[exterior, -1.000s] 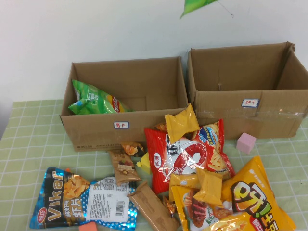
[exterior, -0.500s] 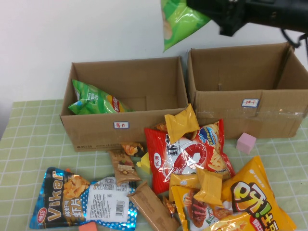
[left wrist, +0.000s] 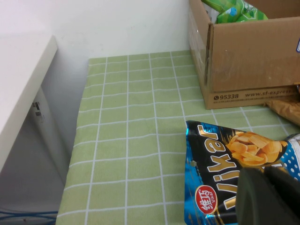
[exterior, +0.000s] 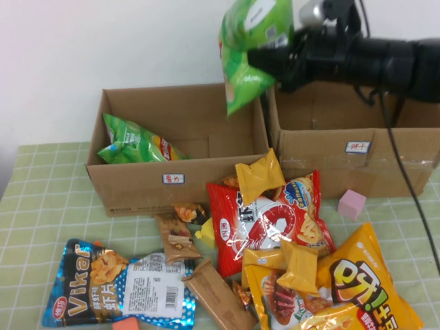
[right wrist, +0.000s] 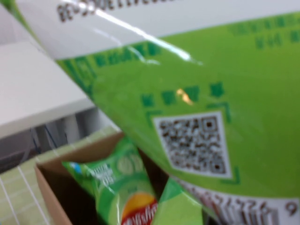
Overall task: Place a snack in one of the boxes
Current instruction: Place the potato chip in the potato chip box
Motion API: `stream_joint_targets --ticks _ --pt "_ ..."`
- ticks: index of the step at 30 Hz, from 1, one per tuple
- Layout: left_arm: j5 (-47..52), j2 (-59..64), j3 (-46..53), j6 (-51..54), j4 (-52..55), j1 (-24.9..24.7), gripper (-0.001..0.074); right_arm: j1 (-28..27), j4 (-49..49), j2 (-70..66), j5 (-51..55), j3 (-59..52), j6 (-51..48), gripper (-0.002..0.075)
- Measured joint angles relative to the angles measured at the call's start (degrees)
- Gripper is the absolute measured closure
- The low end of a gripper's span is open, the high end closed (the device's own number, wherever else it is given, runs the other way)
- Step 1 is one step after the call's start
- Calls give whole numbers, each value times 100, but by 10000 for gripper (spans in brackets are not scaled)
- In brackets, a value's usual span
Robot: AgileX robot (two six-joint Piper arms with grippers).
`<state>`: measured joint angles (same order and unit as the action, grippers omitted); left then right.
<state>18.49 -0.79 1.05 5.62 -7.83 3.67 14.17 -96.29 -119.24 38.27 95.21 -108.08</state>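
My right gripper will let go of the green chip bag in the box (exterior: 203,143) next to the other green chip bag.
My right gripper (exterior: 267,59) is shut on a green chip bag (exterior: 247,48) and holds it in the air over the gap between the two boxes, the bag's lower end hanging over the left box's right wall. The bag fills the right wrist view (right wrist: 197,93). The left cardboard box (exterior: 137,180) holds another green chip bag (exterior: 134,144), which also shows in the right wrist view (right wrist: 122,187). The right cardboard box (exterior: 385,161) looks empty. My left gripper (left wrist: 272,197) is shut, in front of the blue Vikar chip bag (left wrist: 225,154), and out of the high view.
A pile of snacks lies in front of the boxes: a red bag (exterior: 265,223), a yellow bag (exterior: 364,282), small yellow packs, a brown bar (exterior: 216,295) and the Vikar bag (exterior: 103,282). A pink cube (exterior: 351,204) sits by the right box. The table's left edge borders a white desk (left wrist: 18,84).
My right arm has come down into the high view from the upper right, carrying the green chip bag lower and towards the left box. The snacks on the table have not moved.
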Motion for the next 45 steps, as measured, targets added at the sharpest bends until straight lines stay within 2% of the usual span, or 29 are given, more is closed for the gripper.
stream_joint_targets --ticks 12,26,35,37,41,45 --pt "0 0 0 0 0 0 738 0 -22 -786 -161 127 -13 414" --pt "0 0 0 0 0 0 738 216 -44 -1237 -757 959 -121 414" --pt "0 0 0 16 0 0 738 308 -70 -1353 -799 1012 -61 411" --pt "0 0 0 16 0 0 738 330 -70 -1353 -799 1016 38 356" --pt "0 0 0 16 0 0 738 330 -34 -1353 -799 1043 442 181" --pt "0 0 0 16 0 0 738 330 438 -1343 -787 1052 972 137"
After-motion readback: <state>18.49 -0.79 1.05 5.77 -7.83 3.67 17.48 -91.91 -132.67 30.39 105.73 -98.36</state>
